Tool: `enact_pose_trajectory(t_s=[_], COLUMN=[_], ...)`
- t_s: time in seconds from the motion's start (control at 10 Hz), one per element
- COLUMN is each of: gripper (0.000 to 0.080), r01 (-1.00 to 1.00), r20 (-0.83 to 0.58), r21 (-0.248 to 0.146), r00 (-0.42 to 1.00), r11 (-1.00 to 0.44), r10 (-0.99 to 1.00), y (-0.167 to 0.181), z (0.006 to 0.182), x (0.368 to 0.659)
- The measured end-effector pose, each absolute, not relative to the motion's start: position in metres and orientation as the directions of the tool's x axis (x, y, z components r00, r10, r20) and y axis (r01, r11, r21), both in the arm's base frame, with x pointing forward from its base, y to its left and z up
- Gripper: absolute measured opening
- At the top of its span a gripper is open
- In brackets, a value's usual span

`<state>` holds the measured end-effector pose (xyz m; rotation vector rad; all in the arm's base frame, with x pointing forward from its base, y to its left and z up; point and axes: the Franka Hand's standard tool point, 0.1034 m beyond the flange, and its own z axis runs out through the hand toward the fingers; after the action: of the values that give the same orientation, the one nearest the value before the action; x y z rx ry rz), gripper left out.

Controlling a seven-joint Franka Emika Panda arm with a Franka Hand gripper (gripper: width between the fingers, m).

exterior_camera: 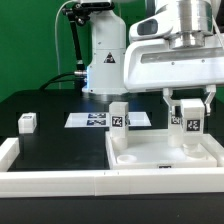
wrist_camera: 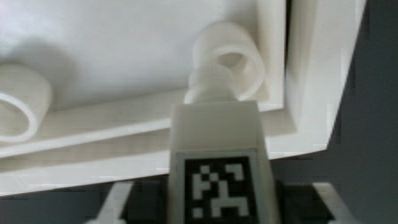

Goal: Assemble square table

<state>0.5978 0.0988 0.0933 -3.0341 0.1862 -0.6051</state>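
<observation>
The robot's gripper needs to release the tagged leg upright in the round white boss at the slab's near corner (exterior_camera: 203,154) (wrist_camera: 230,64) below it.
The square table's white slab (exterior_camera: 160,152) lies with its raised rim up at the exterior view's right. One white tagged leg (exterior_camera: 118,117) stands upright at the slab's far left corner. My gripper (exterior_camera: 189,112) hangs over the near right corner, shut on a second tagged leg (exterior_camera: 189,124) that stands upright with its lower end at the slab. In the wrist view this leg (wrist_camera: 221,160) runs out from between my dark fingers (wrist_camera: 132,203) toward a round white boss (wrist_camera: 228,62) beside the slab's rim (wrist_camera: 294,80). A third leg (exterior_camera: 27,122) lies on the black table at the left.
The marker board (exterior_camera: 88,119) lies flat behind the slab, in front of the robot's white base (exterior_camera: 103,60). Long white border bars run along the front (exterior_camera: 90,182) and the left edge (exterior_camera: 8,150). A second round white shape (wrist_camera: 18,100) shows at the wrist view's edge.
</observation>
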Motion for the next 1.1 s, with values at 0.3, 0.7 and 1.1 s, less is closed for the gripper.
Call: enact_pose_trajectory(t_s=[0.3,0.7,1.1], gripper=[0.0291,0.0291,0.0291], r01=[-0.106,-0.105,-0.099], r20=[0.372,0.383,0.406], r21=[-0.066,-0.059,-0.046], r00=[0.92,0.916,0.907], r11=[-0.992,-0.993,-0.994], r10=[-0.123,-0.12,-0.109], y=[0.103,0.106,0.106], z=[0.092,0.085,0.077], x=[0.596,0.596,0.596])
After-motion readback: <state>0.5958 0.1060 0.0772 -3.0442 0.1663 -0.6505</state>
